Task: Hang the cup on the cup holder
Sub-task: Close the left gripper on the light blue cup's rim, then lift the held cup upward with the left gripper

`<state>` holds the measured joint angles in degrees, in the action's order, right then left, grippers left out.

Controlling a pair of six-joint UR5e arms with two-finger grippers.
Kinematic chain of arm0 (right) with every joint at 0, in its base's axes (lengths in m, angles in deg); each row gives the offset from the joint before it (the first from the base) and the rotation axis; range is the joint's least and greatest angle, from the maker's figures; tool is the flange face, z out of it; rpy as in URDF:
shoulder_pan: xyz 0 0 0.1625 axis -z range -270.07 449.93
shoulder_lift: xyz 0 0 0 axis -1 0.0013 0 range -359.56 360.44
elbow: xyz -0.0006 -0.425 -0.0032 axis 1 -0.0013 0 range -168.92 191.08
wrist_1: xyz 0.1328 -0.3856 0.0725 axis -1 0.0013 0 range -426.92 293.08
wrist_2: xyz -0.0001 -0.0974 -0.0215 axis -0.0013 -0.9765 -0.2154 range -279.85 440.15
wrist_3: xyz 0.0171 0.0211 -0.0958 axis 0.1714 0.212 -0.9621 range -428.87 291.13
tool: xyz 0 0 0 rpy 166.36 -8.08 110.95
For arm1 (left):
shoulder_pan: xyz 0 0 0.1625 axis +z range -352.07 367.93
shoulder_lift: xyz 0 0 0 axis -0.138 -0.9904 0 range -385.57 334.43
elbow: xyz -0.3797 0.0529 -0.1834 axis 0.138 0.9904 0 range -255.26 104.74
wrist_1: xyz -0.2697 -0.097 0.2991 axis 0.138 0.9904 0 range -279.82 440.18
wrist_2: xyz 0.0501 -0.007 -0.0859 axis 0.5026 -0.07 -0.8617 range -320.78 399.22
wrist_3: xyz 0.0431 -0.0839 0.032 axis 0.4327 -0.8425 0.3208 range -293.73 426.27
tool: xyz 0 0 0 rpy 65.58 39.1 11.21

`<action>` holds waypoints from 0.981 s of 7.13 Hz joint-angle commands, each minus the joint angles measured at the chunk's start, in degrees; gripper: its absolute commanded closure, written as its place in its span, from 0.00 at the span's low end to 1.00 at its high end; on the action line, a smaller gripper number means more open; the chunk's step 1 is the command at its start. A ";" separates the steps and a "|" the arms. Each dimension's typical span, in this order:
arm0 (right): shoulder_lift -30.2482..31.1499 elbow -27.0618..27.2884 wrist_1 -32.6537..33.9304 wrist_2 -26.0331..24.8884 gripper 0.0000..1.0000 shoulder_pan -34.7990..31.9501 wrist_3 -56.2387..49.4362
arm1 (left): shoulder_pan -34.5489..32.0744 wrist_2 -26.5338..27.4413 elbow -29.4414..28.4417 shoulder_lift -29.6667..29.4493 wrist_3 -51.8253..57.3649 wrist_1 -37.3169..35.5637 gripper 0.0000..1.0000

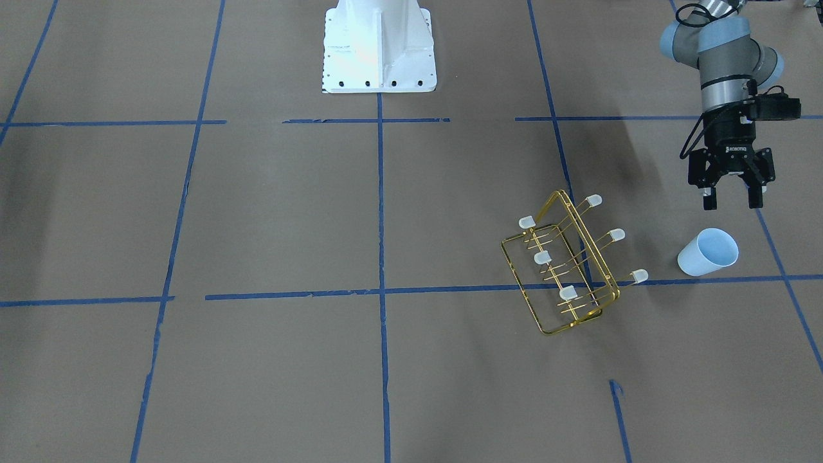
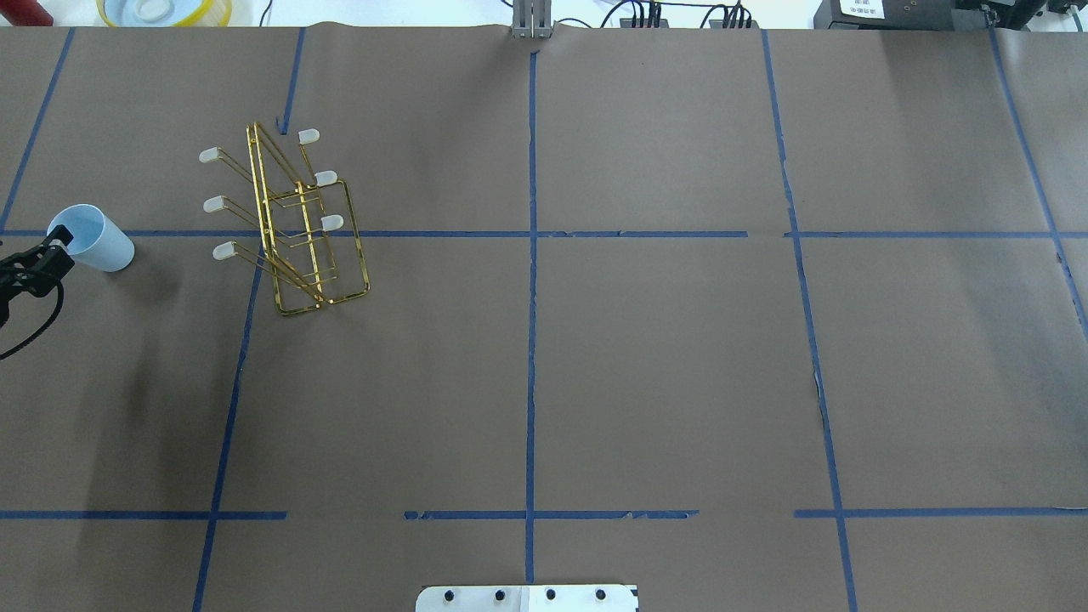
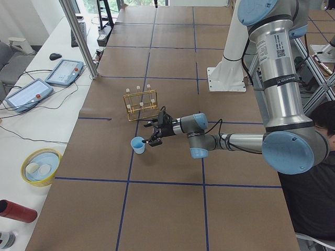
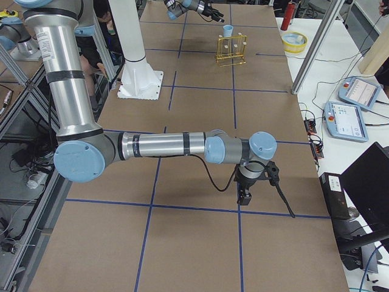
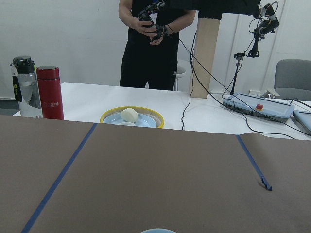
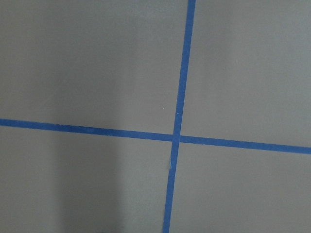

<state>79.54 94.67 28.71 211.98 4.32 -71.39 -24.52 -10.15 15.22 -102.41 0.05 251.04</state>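
Note:
The cup's outer sides (image 1: 693,257) are the next place my left gripper should go to and close on, so the cup's opening stays free for the cup holder's prong.
The cup (image 1: 707,252) is small and pale blue and stands upright, mouth up, on the brown table near the robot's left end. It also shows in the overhead view (image 2: 92,238) and the exterior left view (image 3: 138,145). The gold wire cup holder (image 1: 569,263) stands beside it with bare white-capped prongs (image 2: 289,225). My left gripper (image 1: 732,200) is open and empty, just on the robot's side of the cup and a little above it, not touching. The left wrist view shows only the cup's rim (image 5: 158,231). My right gripper (image 4: 245,196) hangs over the table far away; I cannot tell its state.
A yellow-rimmed bowl (image 5: 132,118), a red bottle (image 5: 50,92) and a clear bottle stand on the white bench past the table's left end, where a person stands. The white robot base (image 1: 379,45) is at the table's middle. Blue tape lines cross the brown paper.

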 commanded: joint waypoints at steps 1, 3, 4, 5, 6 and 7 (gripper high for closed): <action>0.00 0.00 0.00 0.00 0.00 0.00 -0.02 | 2.73 4.00 -4.76 -2.33 -0.57 -0.01 0.00; 0.00 0.00 0.00 0.00 0.00 0.00 -0.02 | 3.36 4.11 -8.28 -4.97 -1.54 -0.01 0.00; 0.00 0.00 0.00 0.00 0.00 0.00 -0.02 | 3.62 4.19 -9.60 -5.85 -1.46 -0.01 0.00; 0.00 0.00 0.00 0.00 0.00 0.00 -0.02 | 3.80 5.33 -11.27 -6.73 -1.37 -0.01 0.00; 0.00 0.00 0.00 0.00 0.00 0.00 -0.02 | 4.76 5.51 -11.98 -7.61 -1.37 -0.01 0.00; 0.00 0.00 0.00 0.00 0.00 0.00 0.06 | 5.03 5.43 -12.08 -7.71 -1.37 -0.01 0.01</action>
<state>79.54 94.67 28.71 211.98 4.32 -71.40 -20.03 -4.85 3.69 -109.63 -1.32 251.03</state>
